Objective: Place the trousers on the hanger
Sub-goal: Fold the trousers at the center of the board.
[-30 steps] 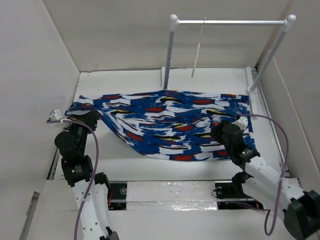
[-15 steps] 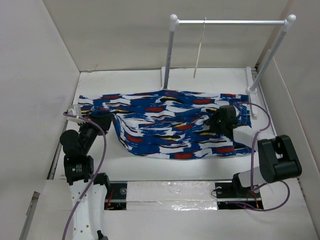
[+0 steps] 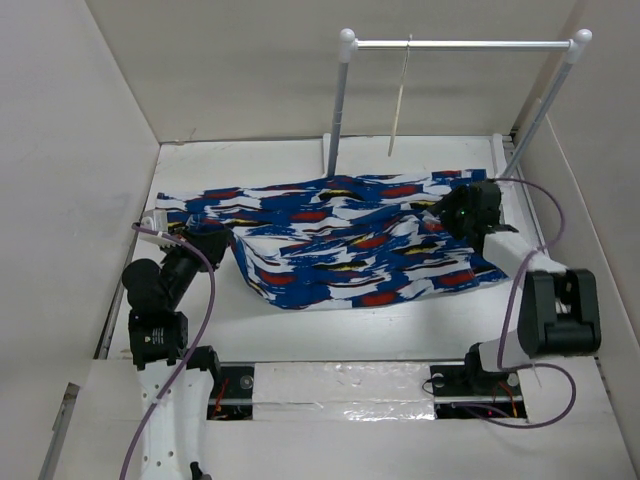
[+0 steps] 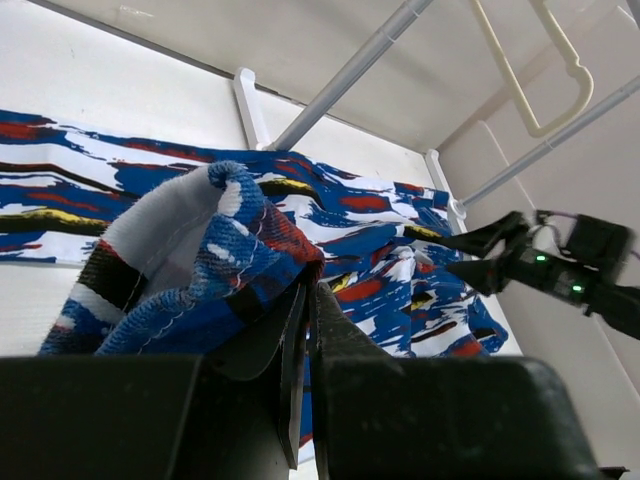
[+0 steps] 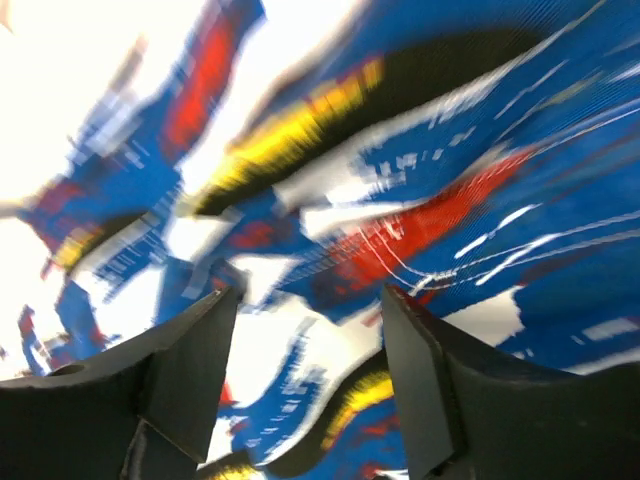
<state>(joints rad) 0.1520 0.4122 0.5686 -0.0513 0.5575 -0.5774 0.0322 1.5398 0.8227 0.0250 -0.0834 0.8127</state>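
Observation:
The near leg droops away from the far leg, so I will take the waist's near corner (image 3: 495,273) with my right gripper and pull the trousers tight against my left gripper.
The trousers (image 3: 340,240), bright blue with white, red, black and yellow patches, lie spread across the table. My left gripper (image 3: 215,240) is shut on a bunched fold at their left end and holds it slightly raised; the left wrist view shows the jaws closed on the trousers (image 4: 230,230). My right gripper (image 3: 455,213) is open and empty, hovering over the far right part of the trousers (image 5: 420,200), which look blurred there. The cream hanger (image 3: 399,105) hangs edge-on from the rack's crossbar and also shows in the left wrist view (image 4: 520,70).
The white-poled rack (image 3: 340,100) with its metal crossbar (image 3: 470,44) stands at the back of the table, its feet right behind the trousers. White walls close in left, right and behind. The right arm (image 4: 540,262) shows in the left wrist view.
My right gripper has swung from the near right of the trousers back to their far right end. The right part of the fabric shifted back. My left gripper moved slightly right, still gripping.

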